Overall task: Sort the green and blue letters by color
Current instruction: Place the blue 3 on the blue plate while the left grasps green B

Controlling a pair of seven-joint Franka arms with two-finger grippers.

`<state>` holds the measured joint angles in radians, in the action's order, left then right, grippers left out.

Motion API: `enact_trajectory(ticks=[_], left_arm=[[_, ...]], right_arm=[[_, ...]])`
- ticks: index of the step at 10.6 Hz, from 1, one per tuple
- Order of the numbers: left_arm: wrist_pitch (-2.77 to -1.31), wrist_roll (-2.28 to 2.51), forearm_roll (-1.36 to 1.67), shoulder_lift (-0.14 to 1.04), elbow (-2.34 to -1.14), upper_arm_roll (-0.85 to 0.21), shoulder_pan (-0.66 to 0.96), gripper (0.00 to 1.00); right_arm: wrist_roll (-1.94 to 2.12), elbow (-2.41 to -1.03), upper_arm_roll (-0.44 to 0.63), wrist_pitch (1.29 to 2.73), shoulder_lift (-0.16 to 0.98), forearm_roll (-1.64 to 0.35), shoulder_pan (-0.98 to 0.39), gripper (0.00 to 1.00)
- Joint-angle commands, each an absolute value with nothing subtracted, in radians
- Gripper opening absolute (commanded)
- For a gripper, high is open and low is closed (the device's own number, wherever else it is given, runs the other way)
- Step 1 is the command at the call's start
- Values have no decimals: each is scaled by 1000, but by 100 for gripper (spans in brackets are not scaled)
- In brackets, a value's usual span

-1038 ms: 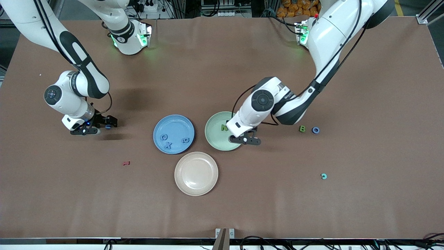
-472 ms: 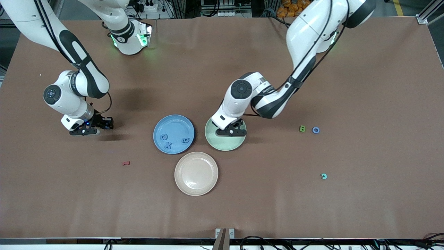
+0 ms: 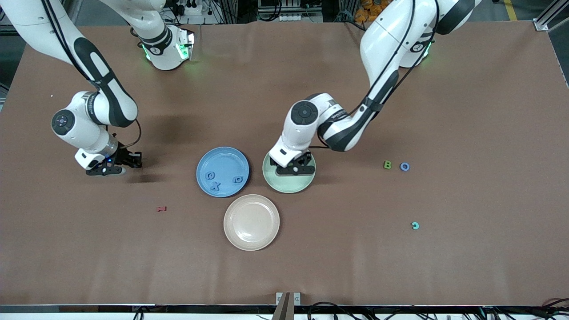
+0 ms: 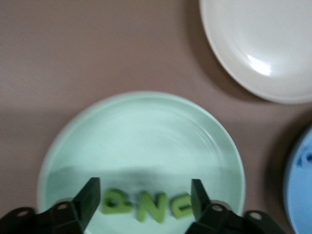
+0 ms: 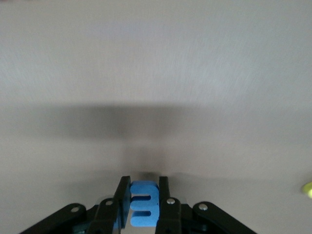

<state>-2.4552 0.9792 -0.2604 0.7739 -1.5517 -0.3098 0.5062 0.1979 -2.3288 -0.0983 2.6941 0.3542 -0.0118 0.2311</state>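
Note:
Next, my right gripper lets go of the blue E on the blue plate (image 3: 216, 175), next to the letter nearest the right arm.
My left gripper (image 3: 295, 170) is open and low over the green plate (image 3: 289, 184). In the left wrist view, three olive green letters (image 4: 151, 206) lie in a row on that plate (image 4: 141, 136), between the gripper's (image 4: 145, 195) spread fingers. My right gripper (image 3: 110, 169) is over bare table toward the right arm's end. It (image 5: 144, 183) is shut on a blue letter E (image 5: 144, 204). Three blue letters (image 3: 215, 186) lie in the blue plate (image 3: 222, 155). A green B (image 3: 387, 165) and a blue O (image 3: 404, 166) lie side by side toward the left arm's end.
A beige plate (image 3: 251, 222) stands nearer the front camera than the two coloured plates. A teal C (image 3: 415, 226) lies nearer the camera than the B. A dark red letter (image 3: 162, 208) lies on the table near the blue plate. A yellowish piece (image 5: 307, 189) shows at the right wrist view's edge.
My left gripper has moved from the green plate's edge to over its middle, covering the green letters in the front view. My right gripper has shifted slightly toward the right arm's end, holding the blue letter.

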Motion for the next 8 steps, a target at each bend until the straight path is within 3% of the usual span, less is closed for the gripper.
enact_trajectory(ticks=[1,2,4,6,8], left_arm=[[-2242,907,-256,613,-1618,-310,410,100],[-2177,837,-256,562,-1653,-310,373,100],[-2183,697,-256,439,-1822,-324,266,100],[-2216,651,-256,339,-1973,-331,215,100],[-2395,501,-256,269,-2157,-331,102,100]], right_arm=[[195,-2084,-107,2358,364,12,216,0],[192,-1969,-106,2169,365,11,195,0],[170,-1789,-106,1940,373,12,163,0],[103,-1726,-106,1866,367,12,114,0],[91,-1712,-107,1874,373,-8,83,0]])
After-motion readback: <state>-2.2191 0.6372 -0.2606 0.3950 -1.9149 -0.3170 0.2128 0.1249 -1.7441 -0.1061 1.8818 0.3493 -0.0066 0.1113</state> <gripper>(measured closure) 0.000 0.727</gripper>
